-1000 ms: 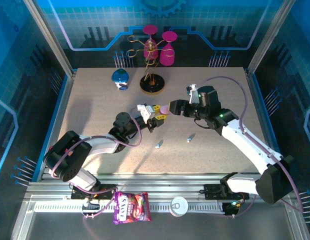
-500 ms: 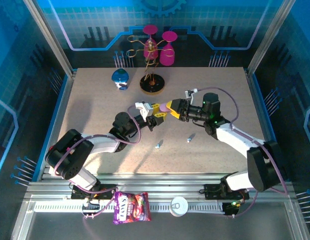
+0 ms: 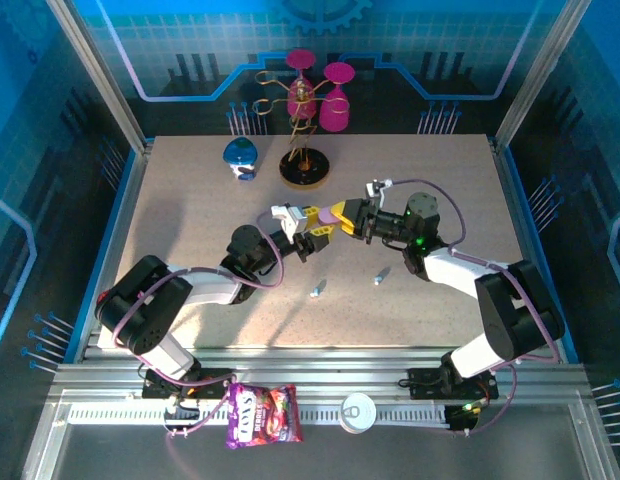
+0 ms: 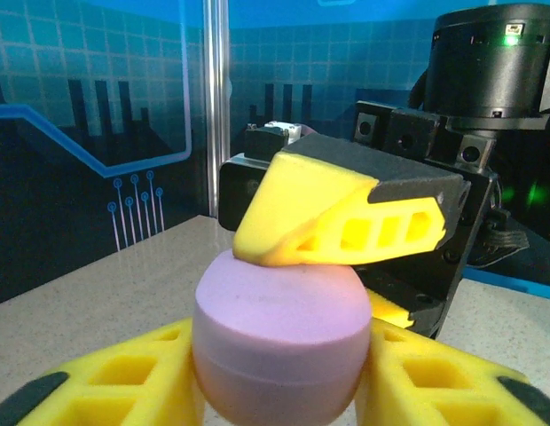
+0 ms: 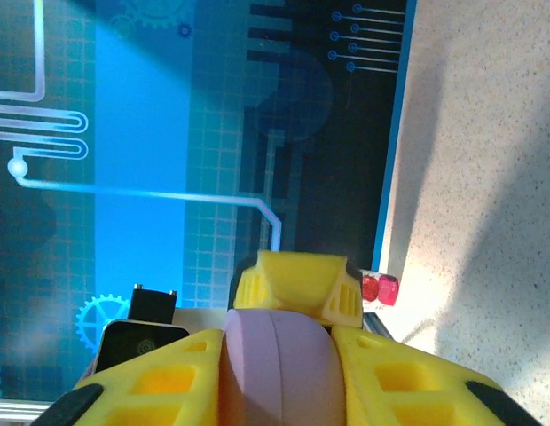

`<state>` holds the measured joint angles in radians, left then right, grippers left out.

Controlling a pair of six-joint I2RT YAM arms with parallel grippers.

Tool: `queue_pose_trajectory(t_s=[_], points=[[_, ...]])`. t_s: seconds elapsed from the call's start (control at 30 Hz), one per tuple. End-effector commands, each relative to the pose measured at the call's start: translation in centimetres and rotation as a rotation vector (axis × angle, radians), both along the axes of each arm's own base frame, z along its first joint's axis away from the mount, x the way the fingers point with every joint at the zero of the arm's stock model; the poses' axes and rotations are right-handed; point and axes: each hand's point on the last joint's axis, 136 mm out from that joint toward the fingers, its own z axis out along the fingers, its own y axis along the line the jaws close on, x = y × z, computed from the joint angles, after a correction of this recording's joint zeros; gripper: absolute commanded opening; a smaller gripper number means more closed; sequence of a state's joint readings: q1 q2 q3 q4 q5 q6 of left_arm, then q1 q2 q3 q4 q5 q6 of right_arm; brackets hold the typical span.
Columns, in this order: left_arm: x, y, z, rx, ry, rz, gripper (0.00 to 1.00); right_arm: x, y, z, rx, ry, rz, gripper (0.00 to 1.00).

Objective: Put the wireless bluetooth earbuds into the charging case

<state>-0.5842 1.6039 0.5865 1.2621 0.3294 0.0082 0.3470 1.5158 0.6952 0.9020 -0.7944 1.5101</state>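
Next, my right gripper lets go of the closed pink-purple charging case on the bare table (image 3: 366, 208) between the dark base and my right arm.
The closed pink-purple charging case (image 3: 332, 214) hangs above the middle of the table, held from both sides. My left gripper (image 3: 316, 229) is shut on it from the left, and my right gripper (image 3: 342, 215) is shut on it from the right. The left wrist view has the case (image 4: 275, 328) wedged between my left gripper (image 4: 279, 377), with the right arm's yellow fingers (image 4: 346, 213) pressing on its top. In the right wrist view the case (image 5: 279, 373) sits in my right gripper (image 5: 279, 386). Two pale blue earbuds (image 3: 317, 290) (image 3: 381, 274) lie on the table. The pink-purple earbuds are hidden.
A blue and white jar (image 3: 240, 156) sits at the back left. Beside it a wire stand with pink glasses (image 3: 305, 165) rises from a dark base. A snack bag (image 3: 262, 415) and a can (image 3: 358, 412) lie on the front rail.
My right arm has folded in and lowered, its wrist sliding slightly left toward the case. The left gripper and the case have barely moved.
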Motion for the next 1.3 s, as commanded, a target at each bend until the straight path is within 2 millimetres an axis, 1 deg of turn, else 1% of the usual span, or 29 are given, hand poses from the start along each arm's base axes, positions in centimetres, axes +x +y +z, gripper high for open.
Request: queue_pose_trajectory(t_s=[0.0, 0.07, 0.13, 0.23, 0.3, 0.37, 0.43, 0.53, 0.6, 0.77, 0.83, 1.0, 1.1, 1.2, 1.27], points=[[0.2, 0.2, 1.3, -0.013, -0.069, 0.013, 0.54, 0.6, -0.9, -1.2, -0.059, 0.006, -0.034, 0.24], [0.3, 0.4, 0.6, 0.012, -0.059, 0.024, 0.64, 1.4, -1.6, -2.3, -0.104, 0.012, -0.069, 0.22], [0.3, 0.5, -0.3, 0.045, -0.045, 0.03, 0.71, 2.2, -2.3, -3.4, -0.143, 0.021, -0.093, 0.21], [0.0, 0.7, -2.2, 0.122, -0.008, 0.032, 0.84, 3.6, -3.2, -5.0, -0.204, 0.015, -0.133, 0.22], [-0.1, 0.8, -3.4, 0.166, 0.027, 0.033, 0.91, 4.7, -4.1, -6.7, -0.286, 0.017, -0.162, 0.22], [-0.1, 0.9, -4.7, 0.218, 0.084, 0.029, 0.95, 5.9, -5.2, -8.9, -0.404, 0.037, -0.198, 0.22], [-0.2, 0.8, -5.7, 0.264, 0.138, 0.018, 0.99, 7.0, -5.9, -10.4, -0.495, 0.041, -0.217, 0.22], [0.2, 0.9, -7.6, 0.337, 0.24, 0.03, 0.99, 9.3, -6.9, -12.8, -0.628, 0.058, -0.245, 0.22], [0.5, 1.0, -8.4, 0.359, 0.273, 0.049, 0.99, 10.8, -7.4, -14.2, -0.69, 0.069, -0.255, 0.21], [1.5, 1.6, -9.3, 0.379, 0.325, 0.115, 0.99, 14.1, -8.1, -16.8, -0.814, 0.078, -0.264, 0.22], [1.9, 1.9, -9.2, 0.379, 0.33, 0.144, 0.99, 15.2, -8.3, -17.6, -0.847, 0.08, -0.256, 0.22], [2.5, 2.7, -9.1, 0.391, 0.345, 0.197, 0.99, 16.9, -8.8, -19.7, -0.9, 0.105, -0.24, 0.24], [3.1, 3.8, -9.4, 0.386, 0.386, 0.256, 0.99, 17.4, -9.3, -20.6, -0.921, 0.122, -0.238, 0.26], [3.9, 5.4, -9.7, 0.361, 0.488, 0.311, 0.99, 17.6, -10.3, -20.6, -0.957, 0.123, -0.252, 0.29], [4.3, 6.7, -10.1, 0.383, 0.552, 0.347, 0.99, 17.7, -11.5, -20.2, -0.992, 0.12, -0.277, 0.36]])
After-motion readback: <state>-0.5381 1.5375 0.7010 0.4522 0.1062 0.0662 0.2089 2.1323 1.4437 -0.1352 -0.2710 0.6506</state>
